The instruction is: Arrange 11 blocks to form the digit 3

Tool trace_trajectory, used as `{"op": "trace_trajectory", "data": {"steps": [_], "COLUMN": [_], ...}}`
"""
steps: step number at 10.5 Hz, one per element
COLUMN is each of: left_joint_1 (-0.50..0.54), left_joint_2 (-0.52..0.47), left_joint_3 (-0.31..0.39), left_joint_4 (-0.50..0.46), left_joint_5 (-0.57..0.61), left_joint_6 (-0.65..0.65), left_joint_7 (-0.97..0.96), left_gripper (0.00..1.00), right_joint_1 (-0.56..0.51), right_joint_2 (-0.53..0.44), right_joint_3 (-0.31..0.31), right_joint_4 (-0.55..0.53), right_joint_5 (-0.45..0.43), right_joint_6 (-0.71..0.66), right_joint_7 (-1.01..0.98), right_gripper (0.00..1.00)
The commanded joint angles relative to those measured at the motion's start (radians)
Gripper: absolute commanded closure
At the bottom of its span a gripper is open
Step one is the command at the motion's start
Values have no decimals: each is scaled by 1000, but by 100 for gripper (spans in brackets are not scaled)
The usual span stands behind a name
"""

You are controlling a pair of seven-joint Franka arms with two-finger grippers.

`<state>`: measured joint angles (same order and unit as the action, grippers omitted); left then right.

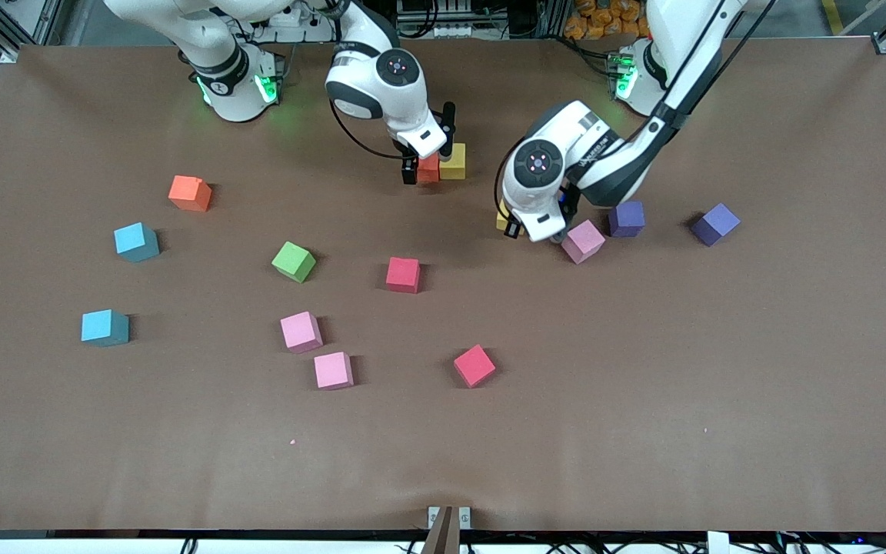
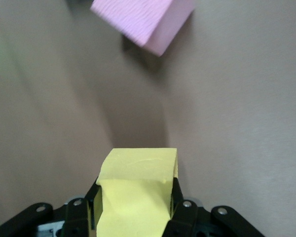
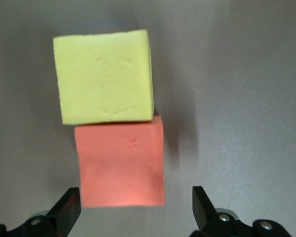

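I need to move my right gripper to the red block [image 1: 403,275] nearest the green block next and close it on the sides of that red block.
Beside a yellow block [image 1: 453,161] [image 3: 106,76] lies an orange-red block [image 1: 428,171] [image 3: 121,165], the two touching. My right gripper [image 1: 429,156] [image 3: 133,205] stands open just above it, fingers on either side of its end and apart from it. My left gripper [image 1: 511,225] [image 2: 135,200] is shut on a second yellow block [image 1: 502,221] [image 2: 138,187], low over the table next to a pink block [image 1: 583,241] [image 2: 143,19]. Loose on the table are two purple blocks [image 1: 626,218] [image 1: 714,224], two red [image 1: 403,275] [image 1: 474,365], two more pink [image 1: 301,332] [image 1: 333,370], one green [image 1: 294,261] and one orange [image 1: 190,193].
Two light-blue cubes [image 1: 136,241] [image 1: 104,327] sit toward the right arm's end of the brown table [image 1: 643,400]. The loose blocks are spread over the table's middle.
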<state>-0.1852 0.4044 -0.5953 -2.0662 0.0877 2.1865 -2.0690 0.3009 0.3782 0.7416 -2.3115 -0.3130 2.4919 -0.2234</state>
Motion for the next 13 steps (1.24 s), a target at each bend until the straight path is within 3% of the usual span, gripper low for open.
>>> {"op": "trace_trajectory", "data": {"steps": [1,3,6,9,13], "left_joint_1": [10,1,-2,0,-3], "left_joint_2": [-44,-42,-35,-35,-24], "left_joint_3": [-35,-43,-76,-119,-155], "left_joint_4": [-87,-141,-178,-193,-203], "left_joint_5": [-23,-22,-22,-22,-22], "left_joint_6": [88,179,203,203,203], "left_joint_7": [-104,-198,-272,-333,-416], "left_gripper": [57,57,61,61,61], "right_joint_1": [-58,-129,-293,-400,-399], "right_joint_2": [-57,-106,-133,-121,-3], "right_joint_3": [54,64,56,42,27], "right_joint_4": [-11,-3,84,225,262], "right_joint_5": [-14,-6,-6,-8,-50], "right_joint_6": [-86,-158,-267,-269,-114], "right_joint_7": [-10,-92,-126,-192,-241], "right_gripper": [0,0,0,0,0]}}
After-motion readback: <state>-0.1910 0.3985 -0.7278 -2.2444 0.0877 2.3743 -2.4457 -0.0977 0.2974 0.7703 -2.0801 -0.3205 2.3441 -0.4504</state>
